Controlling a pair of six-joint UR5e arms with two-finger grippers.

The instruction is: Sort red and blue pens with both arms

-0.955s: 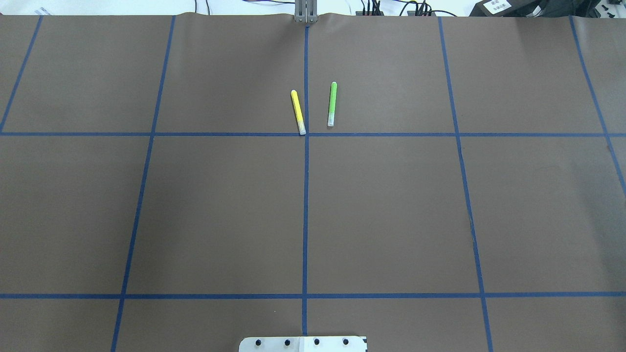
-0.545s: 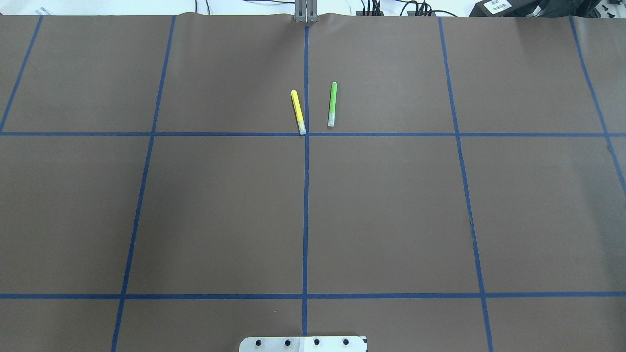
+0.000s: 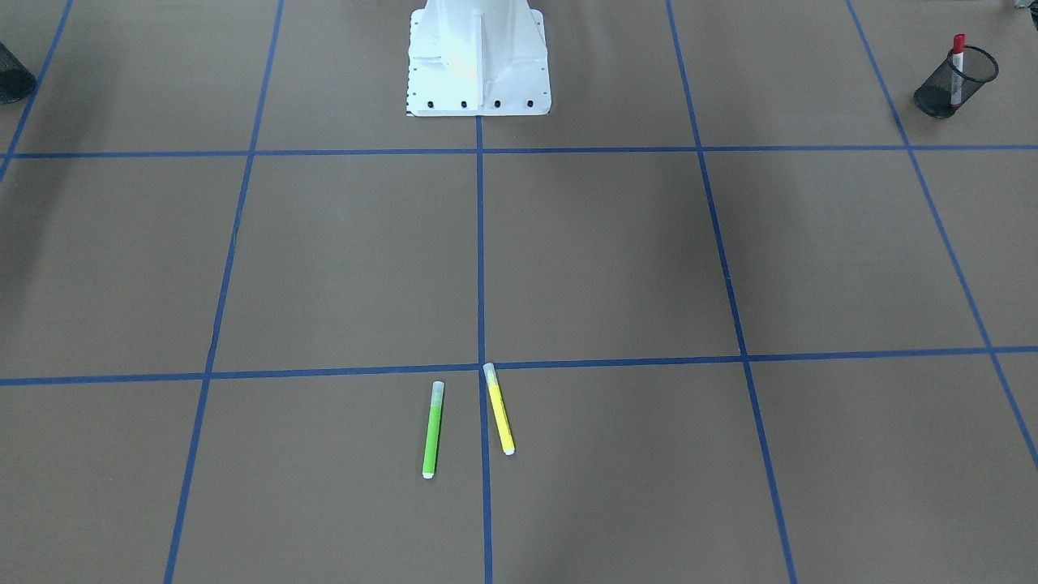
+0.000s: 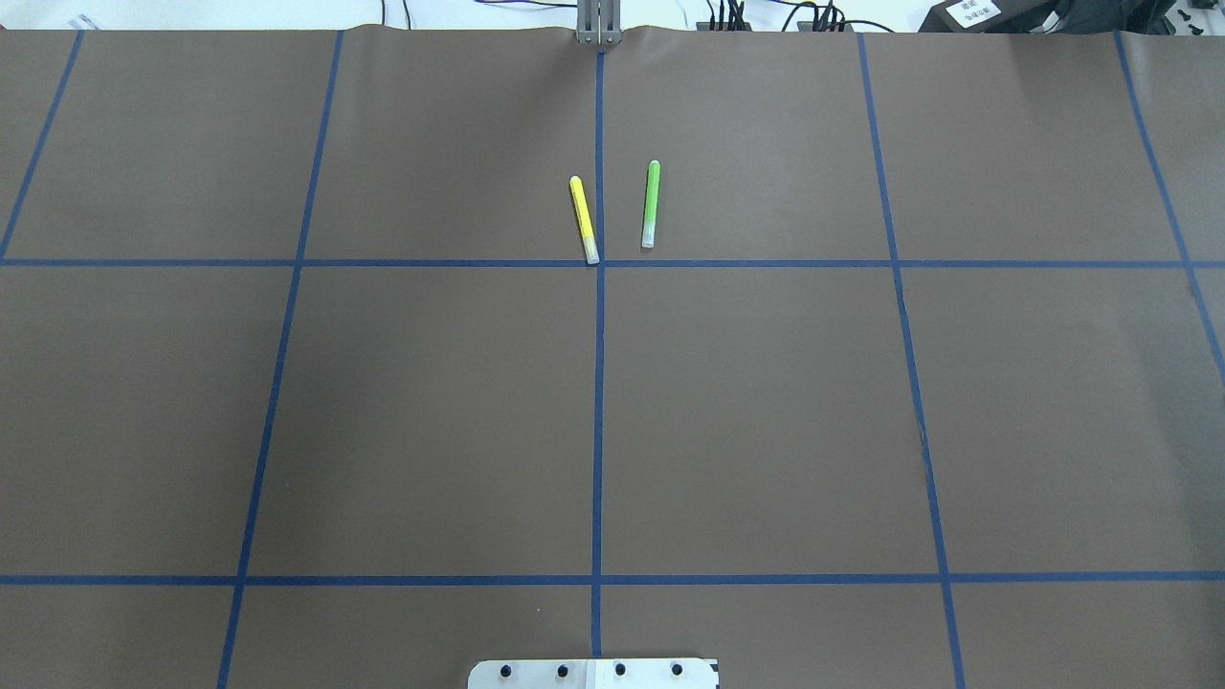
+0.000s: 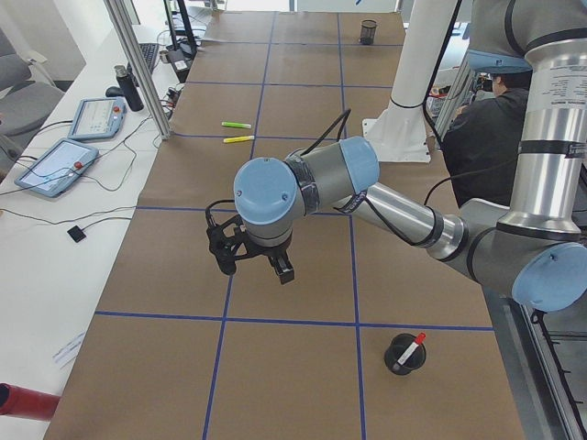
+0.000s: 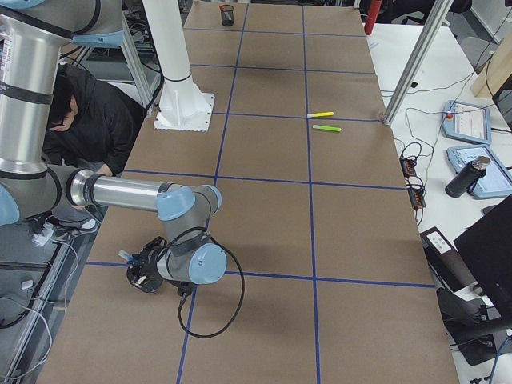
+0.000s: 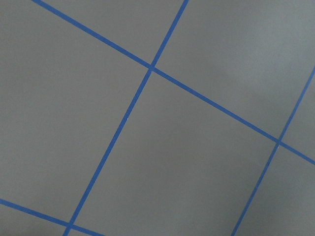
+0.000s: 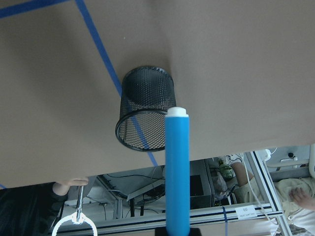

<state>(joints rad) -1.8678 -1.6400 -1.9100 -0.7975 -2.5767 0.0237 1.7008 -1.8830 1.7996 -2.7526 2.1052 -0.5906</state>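
The robot's right gripper needs to release the blue pen inside the empty black mesh cup point(image 8: 148, 98) that stands on the blue tape.
The red pen point(image 3: 958, 57) stands in a black mesh cup point(image 3: 945, 89) at the table's corner on my left side; it shows as the same red pen point(image 5: 410, 348) in the exterior left view. My left gripper point(image 5: 258, 269) hangs above bare table some way from that cup. It shows in that side view only, with its fingers wide open. My right gripper point(image 8: 177, 230) is shut on the blue pen point(image 8: 177, 172). The pen's white end points at a second black mesh cup point(image 8: 146, 115), just short of its rim.
A yellow marker point(image 4: 584, 218) and a green marker point(image 4: 650, 203) lie side by side on the far middle of the brown, blue-taped table point(image 4: 766, 402). The white robot base point(image 3: 478, 61) is at the near middle. A person point(image 6: 84, 120) sits beside the table.
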